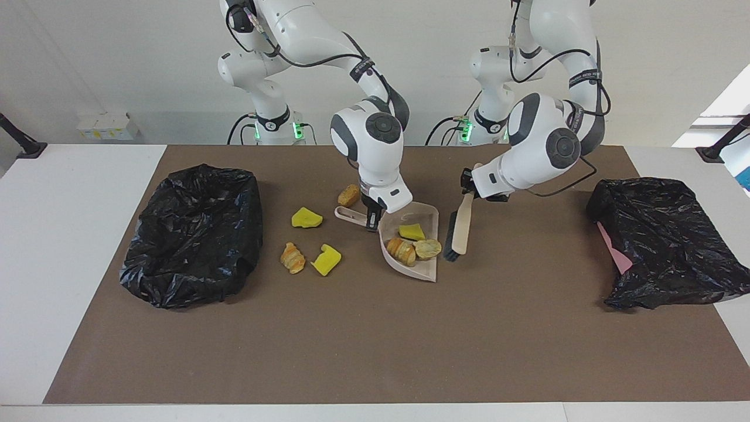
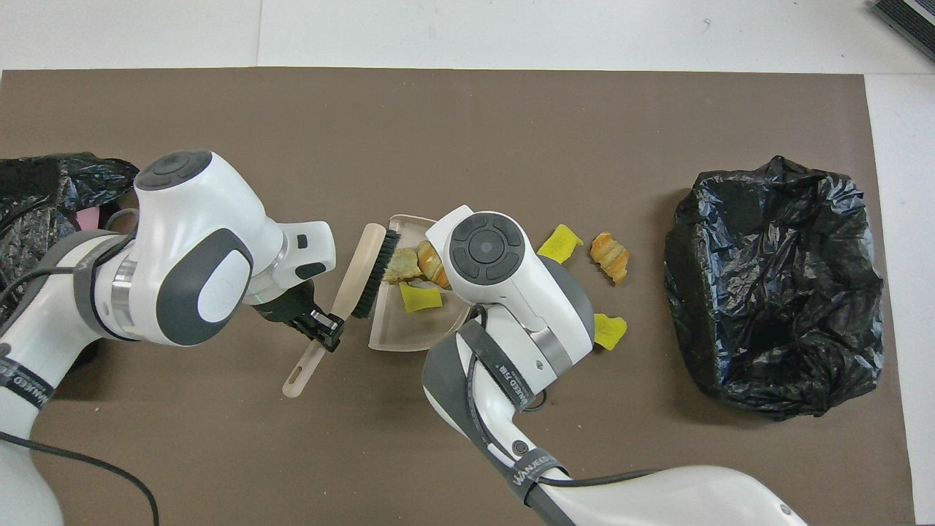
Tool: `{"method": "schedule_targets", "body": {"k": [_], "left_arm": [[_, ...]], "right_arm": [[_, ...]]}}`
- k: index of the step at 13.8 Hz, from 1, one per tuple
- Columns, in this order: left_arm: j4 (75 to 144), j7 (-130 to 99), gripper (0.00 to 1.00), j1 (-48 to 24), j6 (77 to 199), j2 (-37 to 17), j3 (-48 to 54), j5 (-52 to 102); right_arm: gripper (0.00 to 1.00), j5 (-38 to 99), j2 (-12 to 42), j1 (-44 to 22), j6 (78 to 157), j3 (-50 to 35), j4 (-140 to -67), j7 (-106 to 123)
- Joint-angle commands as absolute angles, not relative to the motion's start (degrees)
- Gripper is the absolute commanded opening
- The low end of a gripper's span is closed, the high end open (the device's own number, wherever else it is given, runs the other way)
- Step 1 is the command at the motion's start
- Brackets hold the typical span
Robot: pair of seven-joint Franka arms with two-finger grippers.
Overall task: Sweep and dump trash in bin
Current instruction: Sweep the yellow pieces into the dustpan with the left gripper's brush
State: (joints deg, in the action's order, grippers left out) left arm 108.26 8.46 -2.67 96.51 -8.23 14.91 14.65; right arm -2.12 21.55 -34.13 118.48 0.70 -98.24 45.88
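Note:
The brush will go down from my left gripper onto the bare brown mat [image 2: 397, 451] between my two arms.
My right gripper [image 1: 370, 219] is shut on the handle of the beige dustpan [image 1: 430, 271], which rests on the mat. In the pan lie a yellow chunk [image 1: 412, 232], a croissant [image 1: 402, 250] and a bread piece [image 1: 428, 248]. My left gripper [image 1: 467, 181] is shut on the brush [image 1: 459, 225], whose bristles stand beside the pan's mouth [image 2: 369, 274]. More trash lies loose toward the right arm's end: two yellow chunks [image 1: 306, 217] [image 1: 326, 259], a croissant [image 1: 292, 258] and a bread piece [image 1: 348, 195]. In the overhead view the right wrist hides its gripper.
A bin lined with a black bag [image 1: 193, 234] stands at the right arm's end of the brown mat, close to the loose trash. A second black-bagged bin [image 1: 662, 240] stands at the left arm's end.

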Motion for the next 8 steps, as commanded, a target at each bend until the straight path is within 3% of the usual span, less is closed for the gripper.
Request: {"method": "schedule_targets", "body": {"k": [1,5,8], "left_arm": [[109.6,-2.9,0.00,-4.5,96.2,-5.9,15.3,8.9],[117.0,-12.7,0.00,-9.0,98.0,-0.5,15.2,7.6],[129.9,-19.7,0.00,-15.9,107.3,7.4,15.3,7.6]], "right_arm": [[0.00,-2.5,15.9,-29.6,115.5,0.3,-99.9,50.5],[0.00,-1.5,10.5,-20.8,108.7,0.3,-100.0,61.8],[0.00,-1.5,6.8,-15.0,104.5,0.4,-99.9,67.4]]}}
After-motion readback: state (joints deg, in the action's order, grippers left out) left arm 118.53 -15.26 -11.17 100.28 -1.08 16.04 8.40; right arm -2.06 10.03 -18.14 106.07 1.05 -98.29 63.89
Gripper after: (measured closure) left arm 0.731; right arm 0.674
